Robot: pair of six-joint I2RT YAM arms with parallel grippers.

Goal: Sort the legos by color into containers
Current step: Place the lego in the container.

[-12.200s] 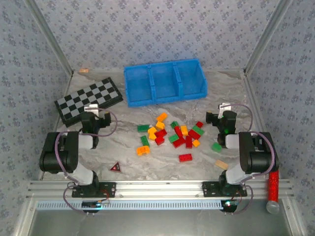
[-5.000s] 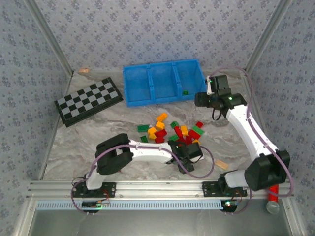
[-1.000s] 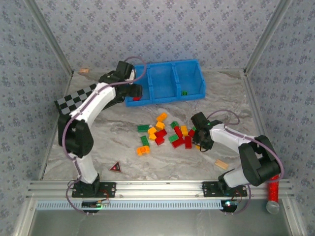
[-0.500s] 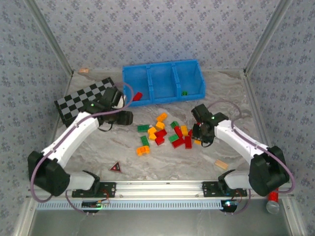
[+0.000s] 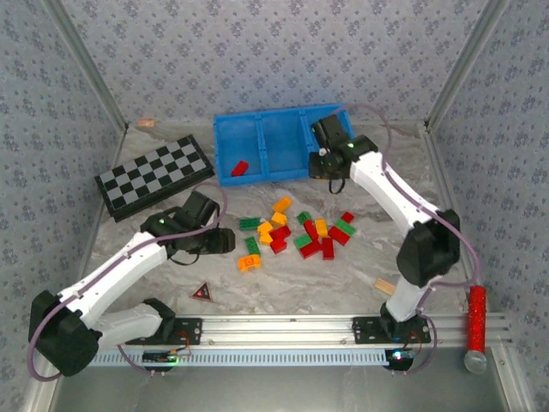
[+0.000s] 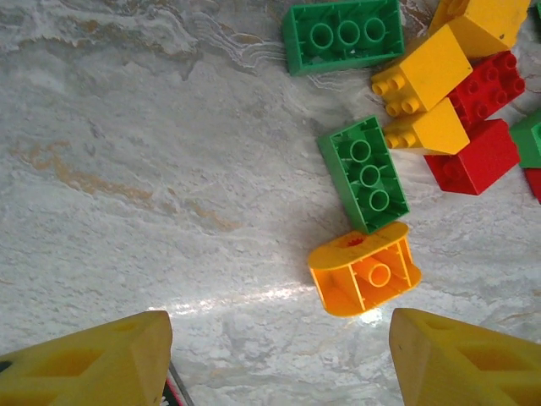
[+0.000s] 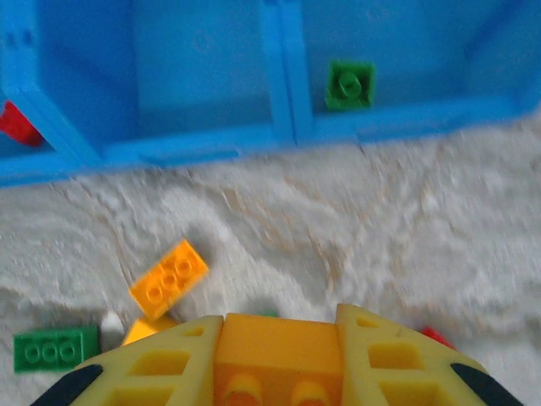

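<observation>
I will use my right gripper to let go of the orange brick in the tray's empty middle section (image 5: 284, 167) (image 7: 193, 108), close to the front side of the tray.
The legos (image 5: 300, 232) lie in a loose red, green and orange pile mid-table. Behind them stands the blue three-compartment tray (image 5: 266, 176). A red brick (image 5: 239, 168) lies in its left compartment and a green brick (image 7: 349, 85) in its right one. My right gripper (image 5: 324, 163) hovers at the tray's front wall, shut on an orange brick (image 7: 275, 355). My left gripper (image 6: 279, 320) is open and low over the table just left of the pile. An orange brick on its side (image 6: 365, 271) lies just beyond its right finger (image 6: 465, 364).
A checkered board (image 5: 154, 176) lies at the left, behind my left arm. A dark red triangle (image 5: 202, 293) sits near the front edge, and a tan wooden block (image 5: 384, 286) near my right arm's base. Patterned walls close in the back and sides.
My left arm has drawn back from the tray's left compartment to the table beside the pile. My right gripper has risen from the pile with the orange brick and swung to the tray.
</observation>
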